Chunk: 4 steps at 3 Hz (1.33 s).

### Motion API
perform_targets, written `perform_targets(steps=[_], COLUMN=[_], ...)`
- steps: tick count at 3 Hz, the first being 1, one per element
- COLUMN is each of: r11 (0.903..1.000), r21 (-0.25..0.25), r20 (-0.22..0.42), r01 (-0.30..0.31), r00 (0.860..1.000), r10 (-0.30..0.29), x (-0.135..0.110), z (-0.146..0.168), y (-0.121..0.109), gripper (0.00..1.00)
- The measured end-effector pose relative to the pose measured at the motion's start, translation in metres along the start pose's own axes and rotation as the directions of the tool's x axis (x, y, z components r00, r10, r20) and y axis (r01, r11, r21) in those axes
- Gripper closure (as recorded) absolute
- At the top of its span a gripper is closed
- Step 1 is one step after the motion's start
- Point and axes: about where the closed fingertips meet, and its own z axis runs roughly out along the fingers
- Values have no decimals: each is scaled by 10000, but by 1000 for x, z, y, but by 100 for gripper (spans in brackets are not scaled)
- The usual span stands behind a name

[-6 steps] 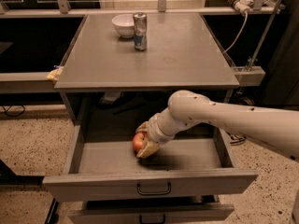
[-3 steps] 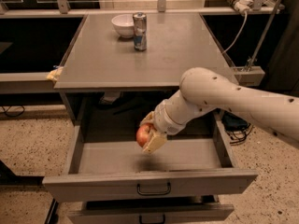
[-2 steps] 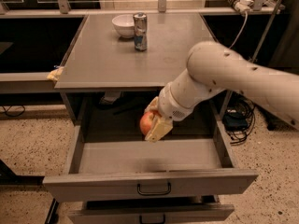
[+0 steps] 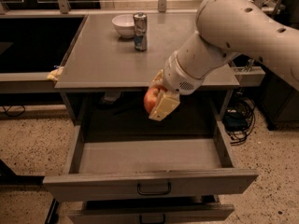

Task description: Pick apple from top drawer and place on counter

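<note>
The robot's gripper will release the apple on the counter's front edge area (image 4: 138,72), straight in front of the metal can. The apple is now above the open top drawer.
My gripper (image 4: 156,101) is shut on the apple (image 4: 150,100), a small red one with yellowish patches. It holds the apple in the air above the open top drawer (image 4: 149,157), just below the front edge of the counter (image 4: 107,55). The drawer is pulled out and its inside shows nothing in it. My white arm reaches in from the upper right and covers part of the counter's right side.
A white bowl (image 4: 124,25) and a metal can (image 4: 139,31) stand at the back of the counter. The lower drawer (image 4: 149,213) with a like handle is below. Cables (image 4: 238,120) lie on the floor at the right. A yellowish scrap (image 4: 55,73) sits at the counter's left edge.
My gripper has lifted the apple from the drawer floor up and slightly right, to just under the counter's front edge. The arm has risen with it.
</note>
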Motion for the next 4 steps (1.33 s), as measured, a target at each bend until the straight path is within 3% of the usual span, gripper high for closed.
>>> perform_targets(steps=[1, 3, 4], r11=[9988, 9895, 9904], r21=[-2, -74, 50], r20=[22, 249, 566], r01=[499, 1442, 1379], r00=[9988, 9893, 9888], r10=[-499, -1440, -1380], x=[-10, -26, -25], z=[8, 41, 57], y=[-24, -110, -146], gripper=[100, 100, 100])
